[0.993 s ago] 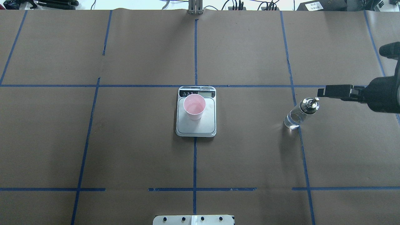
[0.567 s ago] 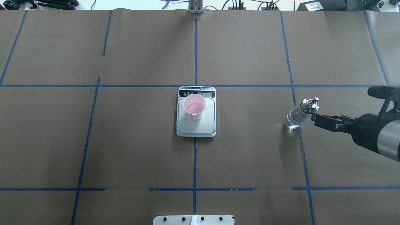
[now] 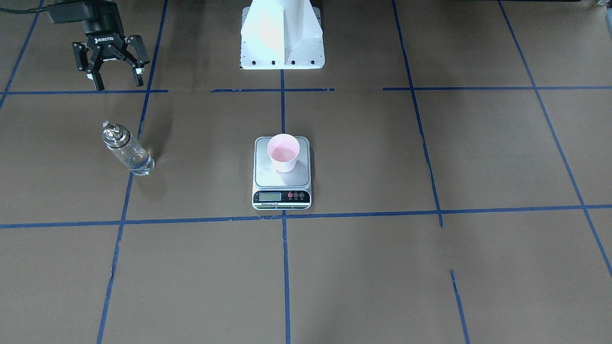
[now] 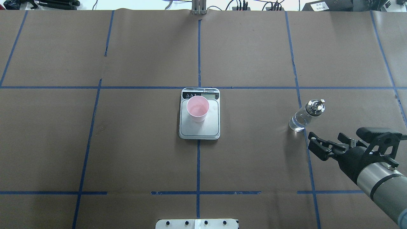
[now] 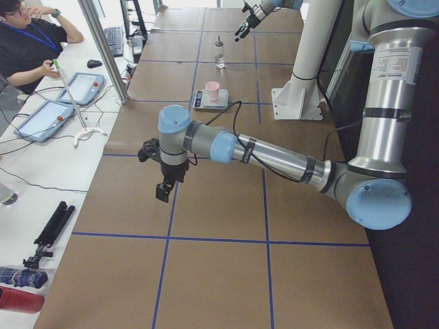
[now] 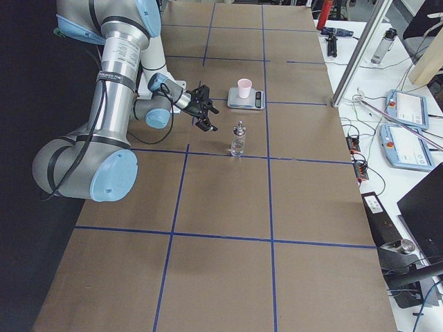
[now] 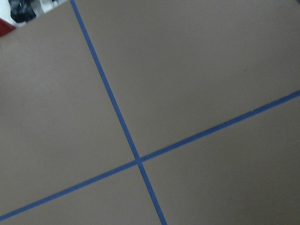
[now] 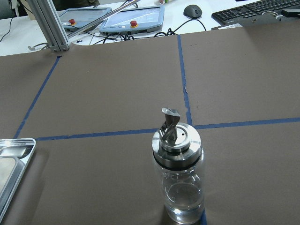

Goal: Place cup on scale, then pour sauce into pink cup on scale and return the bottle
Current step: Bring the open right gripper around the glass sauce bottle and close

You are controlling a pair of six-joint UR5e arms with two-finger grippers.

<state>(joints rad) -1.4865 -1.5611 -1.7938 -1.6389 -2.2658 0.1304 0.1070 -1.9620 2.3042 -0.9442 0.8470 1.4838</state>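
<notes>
The clear glass bottle has a metal cap. My right gripper needs to go to it next and close around the middle of the bottle's body (image 3: pixel 132 154) (image 8: pixel 183 193), below that cap.
The pink cup (image 4: pixel 197 109) stands upright on the scale (image 4: pixel 210 128) at the table's middle; both show in the front view too, cup (image 3: pixel 283 153) on scale (image 3: pixel 267 177). The clear glass bottle (image 4: pixel 302 117) with metal cap and spout stands upright on the paper to the right, free of any grip, with a little clear liquid at its bottom (image 8: pixel 183 197). My right gripper (image 4: pixel 313 144) is open and empty, on the robot's side of the bottle and apart from it (image 3: pixel 119 84). My left gripper (image 5: pixel 162 192) shows only in the exterior left view; I cannot tell its state.
The table is covered in brown paper with blue tape lines (image 4: pixel 198 57). The white robot base (image 3: pixel 282 38) stands at the near edge. Tablets (image 8: pixel 136 18) and a metal post (image 8: pixel 49 28) lie beyond the far edge. An operator (image 5: pixel 27 41) sits there.
My right gripper drew back from beside the bottle's cap towards the robot's side of the table and turned. The bottle, cup and scale stayed put.
</notes>
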